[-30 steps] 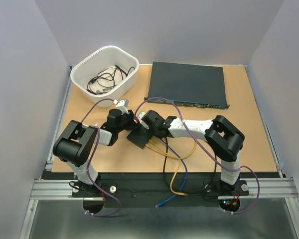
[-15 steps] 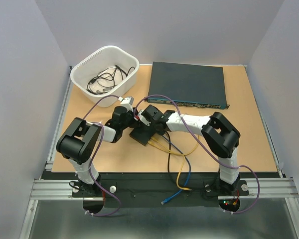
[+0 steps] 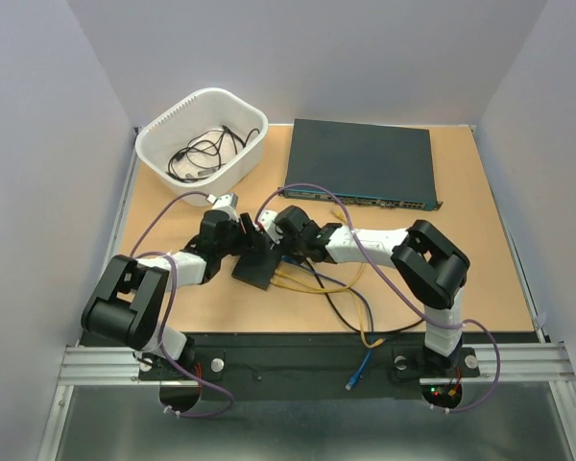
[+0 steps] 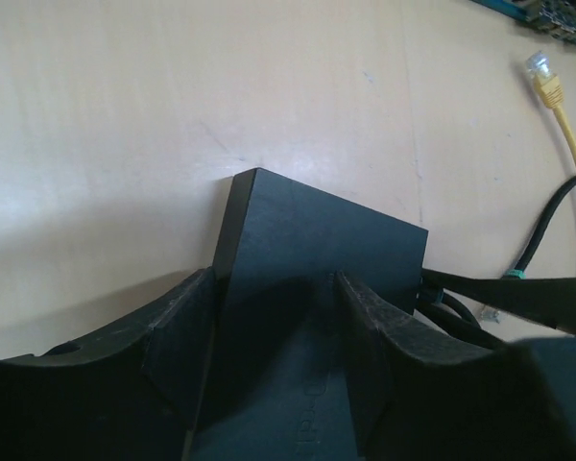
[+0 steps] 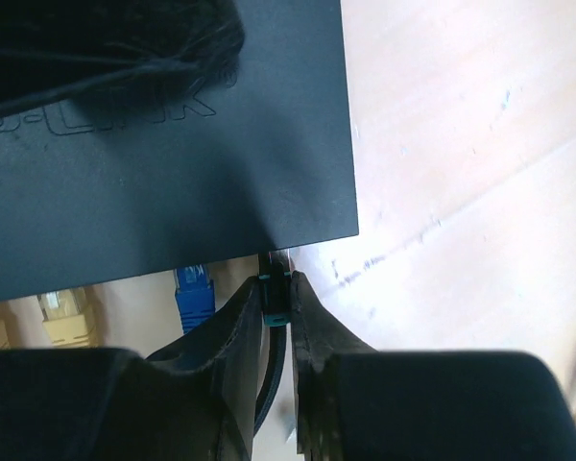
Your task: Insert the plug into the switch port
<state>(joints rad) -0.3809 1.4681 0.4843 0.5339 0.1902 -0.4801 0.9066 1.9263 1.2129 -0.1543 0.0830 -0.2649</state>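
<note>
The robot's right gripper pinches the body of the plug close to the box's edge, so it should take the cable [image 5: 275,348] behind the teal band and push the plug in.
The small flat black box [image 3: 254,271] lies between both arms; its lettered top [image 4: 317,250] fills the upper left of the right wrist view. My left gripper [image 3: 240,236] [image 4: 276,288] is open, its jaws astride the box's side edge by the back left corner, one finger [image 4: 187,322] beside the side face and the other over the top. My right gripper [image 3: 280,242] [image 5: 276,285] is shut on the plug [image 5: 276,300], a black one with a teal band. The plug's front end meets the box's edge [image 5: 269,240]. The switch port itself is hidden under that edge.
A blue plug [image 5: 192,288] and yellow plugs [image 5: 62,309] sit in neighbouring ports, and their cables [image 3: 312,283] trail toward the near edge. A loose yellow plug [image 4: 542,77] lies close by. The large dark unit [image 3: 360,163] and a white basket [image 3: 187,101] of cables stand at the back.
The left jaws have widened. The left arm has swung left and lower, the black box has shifted left and turned, and the trailing cables have slid right.
</note>
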